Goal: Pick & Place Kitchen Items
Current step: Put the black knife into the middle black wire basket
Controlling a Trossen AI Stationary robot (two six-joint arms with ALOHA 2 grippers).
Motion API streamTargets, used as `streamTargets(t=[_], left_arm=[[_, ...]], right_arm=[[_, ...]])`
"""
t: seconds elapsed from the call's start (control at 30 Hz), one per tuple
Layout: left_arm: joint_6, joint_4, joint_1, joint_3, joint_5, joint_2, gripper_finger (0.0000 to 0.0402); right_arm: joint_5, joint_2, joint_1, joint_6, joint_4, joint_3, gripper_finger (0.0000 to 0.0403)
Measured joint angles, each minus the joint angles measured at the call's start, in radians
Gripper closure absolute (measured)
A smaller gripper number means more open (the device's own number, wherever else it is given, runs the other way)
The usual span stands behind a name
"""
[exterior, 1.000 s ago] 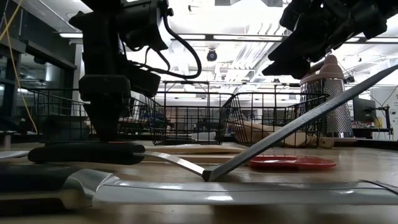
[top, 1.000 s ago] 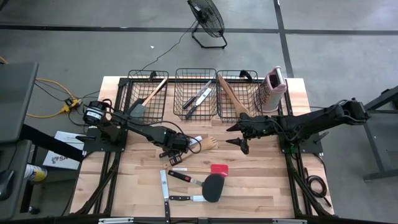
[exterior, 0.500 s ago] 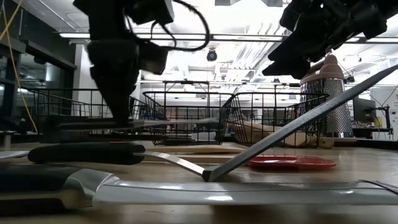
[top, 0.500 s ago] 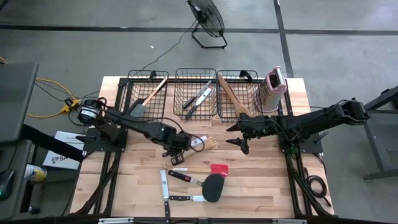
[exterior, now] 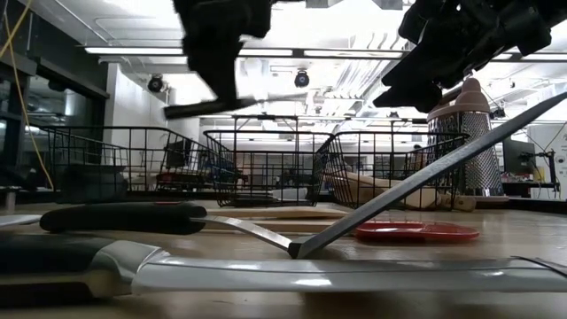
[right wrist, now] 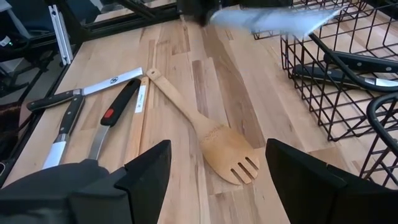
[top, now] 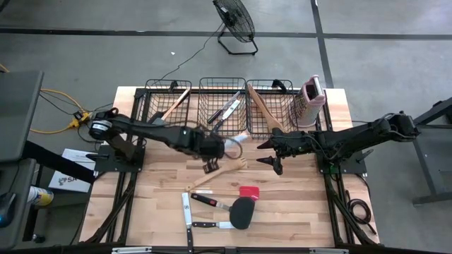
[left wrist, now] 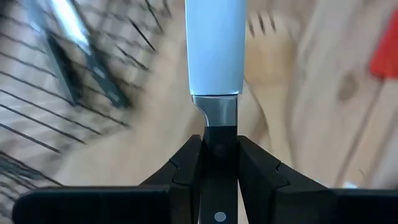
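Note:
The robot's left gripper will release the black-handled steel knife between the knives in the middle wire basket (top: pixel 224 113) (left wrist: pixel 66 45).
My left gripper (top: pixel 216 152) is shut on a black-handled steel knife (top: pixel 233 141), held in the air in front of the middle wire basket (top: pixel 222 106). The low view shows this knife (exterior: pixel 235 105) about level, well above the table. A pale wooden slotted spoon (top: pixel 219 171) lies flat on the table below it. My right gripper (top: pixel 269 156) hovers open to the spoon's right, with the spoon (right wrist: pixel 211 137) ahead of its fingers. A red spatula (top: pixel 248 192), a black spatula (top: pixel 241 212) and two knives (top: pixel 187 210) lie nearer the near edge. My left gripper (left wrist: pixel 221 155) pinches the knife's black handle (left wrist: pixel 221 134) between its two fingers, just behind the steel bolster. The fingers come from above and lie across the handle. The blade (left wrist: pixel 214 43) sticks out forward. The knife is lifted clear of the table.
Three black wire baskets stand along the far edge: the left (top: pixel 168 106) holds a spatula, the middle holds knives, the right (top: pixel 268 106) holds wooden utensils. A pink-and-white box grater (top: pixel 311 99) stands upright at the far right. Bare wood lies to the table's left.
My left gripper has risen from the table with the knife and moved toward the table's right and far edge, up to the middle basket. The knife now hangs clear of the table, and the wooden spoon that lay partly under the gripper shows whole.

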Motion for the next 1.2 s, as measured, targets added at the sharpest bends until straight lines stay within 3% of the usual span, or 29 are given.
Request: streamTargets(t=[0.3,0.6,0.83,1.2], left_arm=[[0.145,0.054,0.220,0.161,-0.050,-0.001,0.0332],[0.154,0.137,0.513,0.161,0.109,0.030,0.0332],[0.152,0.189,0.573,0.163,0.203,0.093,0.0332],[0.112,0.181,0.576,0.163,0.211,0.184,0.0332]], right_arm=[[0.000,0.000,0.000,0.000,0.016,0.000,0.0149],[0.000,0.000,0.000,0.000,0.016,0.000,0.0149],[0.001,0.000,0.000,-0.007,0.009,-0.001,0.0149],[0.004,0.000,0.000,-0.011,0.009,-0.001,0.0149]])
